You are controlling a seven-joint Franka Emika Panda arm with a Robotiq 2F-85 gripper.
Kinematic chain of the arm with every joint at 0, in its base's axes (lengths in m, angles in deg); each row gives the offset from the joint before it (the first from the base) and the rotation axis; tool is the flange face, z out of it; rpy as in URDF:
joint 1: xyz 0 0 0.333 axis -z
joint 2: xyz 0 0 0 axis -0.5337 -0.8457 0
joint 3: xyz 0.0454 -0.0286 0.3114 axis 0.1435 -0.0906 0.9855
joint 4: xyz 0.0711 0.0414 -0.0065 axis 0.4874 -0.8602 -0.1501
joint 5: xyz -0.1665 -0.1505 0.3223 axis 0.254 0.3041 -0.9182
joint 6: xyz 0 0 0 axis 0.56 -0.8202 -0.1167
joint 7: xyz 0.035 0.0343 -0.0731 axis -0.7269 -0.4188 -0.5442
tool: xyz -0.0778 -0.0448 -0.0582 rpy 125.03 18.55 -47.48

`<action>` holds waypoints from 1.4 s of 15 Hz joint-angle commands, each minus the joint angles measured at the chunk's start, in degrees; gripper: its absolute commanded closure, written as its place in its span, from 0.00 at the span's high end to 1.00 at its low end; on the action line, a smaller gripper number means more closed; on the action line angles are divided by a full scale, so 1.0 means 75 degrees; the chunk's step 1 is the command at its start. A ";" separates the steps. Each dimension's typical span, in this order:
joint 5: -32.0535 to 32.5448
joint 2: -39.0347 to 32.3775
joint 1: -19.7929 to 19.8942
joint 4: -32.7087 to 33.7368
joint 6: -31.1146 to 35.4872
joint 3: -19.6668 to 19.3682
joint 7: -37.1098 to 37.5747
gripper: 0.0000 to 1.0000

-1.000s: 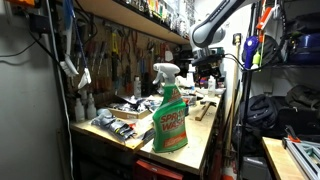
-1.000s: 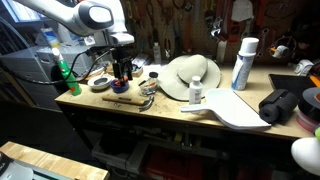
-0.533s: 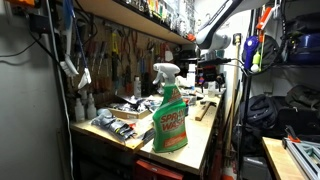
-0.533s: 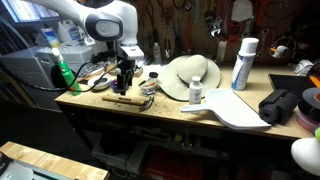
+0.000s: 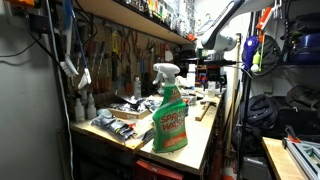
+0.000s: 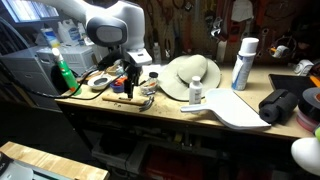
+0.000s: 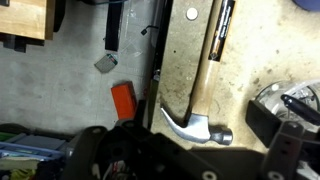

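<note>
I need to next close my gripper on the bare wood of the handle (image 5: pixel 207 103) (image 7: pixel 204 95) next to the claw hammer's steel head.
A claw hammer with a wooden handle and steel head (image 7: pixel 195 125) lies on the workbench near its front edge; it shows in both exterior views (image 6: pixel 127 99) (image 5: pixel 205 110). My gripper (image 6: pixel 130 82) hangs just above the hammer, fingers pointing down; it also shows at the far end of the bench (image 5: pixel 207 76). In the wrist view the gripper (image 7: pixel 195 152) is centred over the hammer head. One dark finger (image 7: pixel 285 135) stands well to the right of the head, so the jaws look open and empty. The other finger is lost in the dark gripper body.
A green spray bottle (image 5: pixel 170 115) (image 6: pixel 63 72) stands at the bench end. A white hat (image 6: pixel 190 75), small white bottle (image 6: pixel 196 93), white spray can (image 6: pixel 242 62), white board (image 6: pixel 235 108) and black bag (image 6: pixel 283 105) fill the bench. A metal dish (image 6: pixel 100 83) lies beside the gripper.
The arm has moved along the bench toward the hat and lowered over the hammer. The hammer and the other objects have not moved.
</note>
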 commanded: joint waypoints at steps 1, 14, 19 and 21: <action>-0.0013 -0.0020 -0.0068 0.0040 -0.0037 -0.0073 -0.0012 1.00; -0.0246 0.0201 0.0004 -0.1240 0.1599 -0.0252 -0.0583 1.00; -0.0217 -0.0055 -0.0097 -0.1214 0.1535 -0.0206 -0.0440 1.00; -0.0216 -0.0053 -0.0144 -0.1257 0.1536 -0.0175 -0.0439 1.00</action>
